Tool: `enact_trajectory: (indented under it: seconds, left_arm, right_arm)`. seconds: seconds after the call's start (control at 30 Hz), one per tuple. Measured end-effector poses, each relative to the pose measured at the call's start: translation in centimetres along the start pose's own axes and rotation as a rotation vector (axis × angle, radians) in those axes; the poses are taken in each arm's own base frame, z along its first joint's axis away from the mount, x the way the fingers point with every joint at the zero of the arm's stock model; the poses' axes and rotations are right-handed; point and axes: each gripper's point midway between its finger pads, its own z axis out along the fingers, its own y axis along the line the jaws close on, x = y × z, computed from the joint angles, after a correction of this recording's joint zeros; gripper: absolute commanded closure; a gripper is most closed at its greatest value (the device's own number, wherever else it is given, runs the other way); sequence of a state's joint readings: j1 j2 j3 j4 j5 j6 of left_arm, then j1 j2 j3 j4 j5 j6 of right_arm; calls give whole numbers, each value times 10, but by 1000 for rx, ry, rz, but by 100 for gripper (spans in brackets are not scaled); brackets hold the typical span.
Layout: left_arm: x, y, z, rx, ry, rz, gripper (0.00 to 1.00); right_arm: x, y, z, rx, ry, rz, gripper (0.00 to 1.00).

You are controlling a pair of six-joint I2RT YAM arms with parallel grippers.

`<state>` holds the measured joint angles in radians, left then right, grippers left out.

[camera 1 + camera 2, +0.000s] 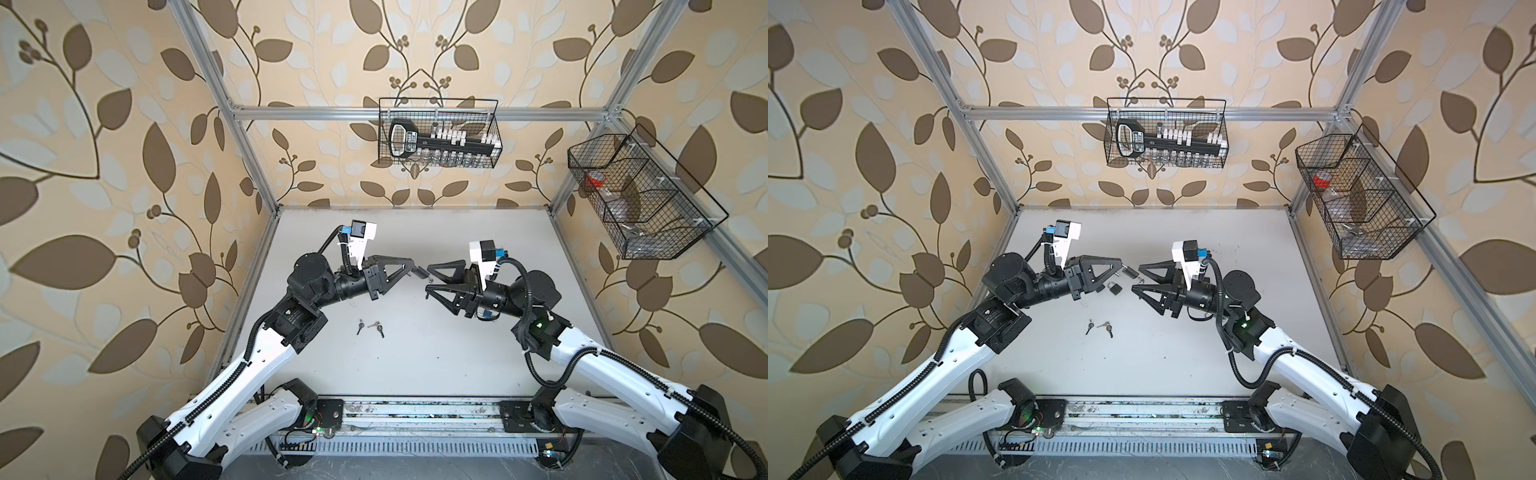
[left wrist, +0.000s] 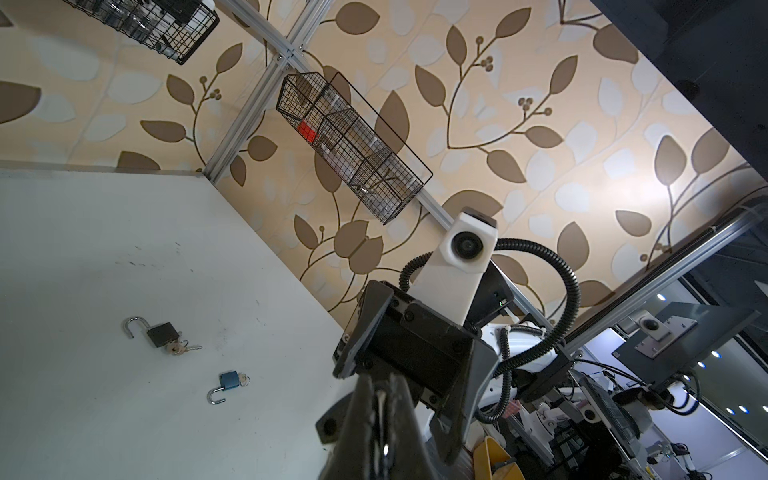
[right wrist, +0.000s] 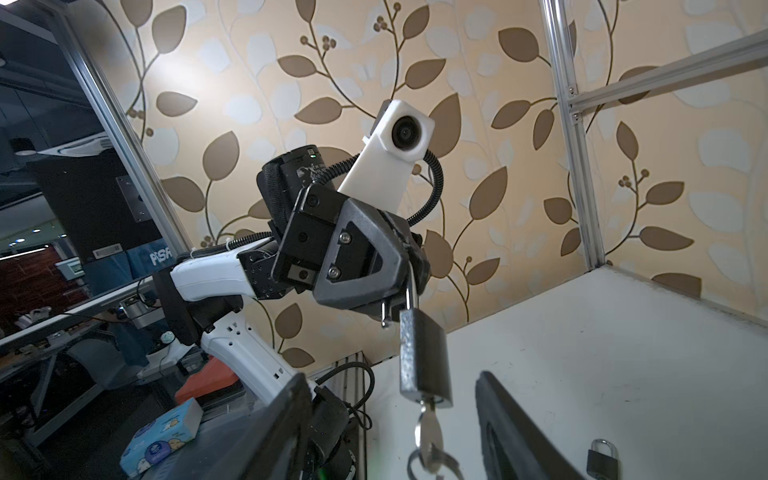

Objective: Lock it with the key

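I can see the shackle's loose end beside the grey padlock's body, so next I reach my right gripper past the key, grip the padlock's body (image 3: 424,356) and line it up with the shackle's loose end.
A grey padlock (image 3: 424,357) hangs by its open shackle from my left gripper (image 3: 399,293), which is shut on the shackle. A silver key (image 3: 428,432) with a ring sticks out of the lock's underside. My right gripper (image 3: 392,399) is open, one finger on each side of the key, touching neither it nor the lock. In both top views the two grippers meet nose to nose above the table's middle: left gripper (image 1: 412,266), padlock (image 1: 420,272), right gripper (image 1: 427,279). In the left wrist view only a sliver of shackle shows between my left gripper's (image 2: 382,399) shut jaws.
A black padlock (image 2: 160,334) and a blue padlock (image 2: 227,382), both with open shackles and keys, lie on the white table (image 2: 104,249). A shut padlock (image 1: 1114,287) lies under the grippers. Loose keys (image 1: 369,327) lie nearer the front. Wire baskets (image 1: 440,133) (image 1: 640,195) hang on the walls.
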<state>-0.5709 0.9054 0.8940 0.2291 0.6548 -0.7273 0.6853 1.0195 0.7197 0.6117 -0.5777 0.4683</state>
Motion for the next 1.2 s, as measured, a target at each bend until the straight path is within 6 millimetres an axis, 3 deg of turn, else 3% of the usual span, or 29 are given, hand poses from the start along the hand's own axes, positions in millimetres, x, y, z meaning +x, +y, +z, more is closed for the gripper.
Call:
enact_trajectory:
  seconds: [0.27, 0.6, 1.2]
  left_arm:
    - [-2, -2, 0, 7, -5, -4, 100]
    - [-1, -5, 2, 25, 0, -1, 100]
    - [0, -6, 2, 29, 5, -1, 100]
  right_arm:
    - [3, -8, 5, 22, 14, -59, 42]
    - [8, -1, 14, -12, 30, -76, 52]
    - [-1, 4, 14, -28, -7, -70, 86]
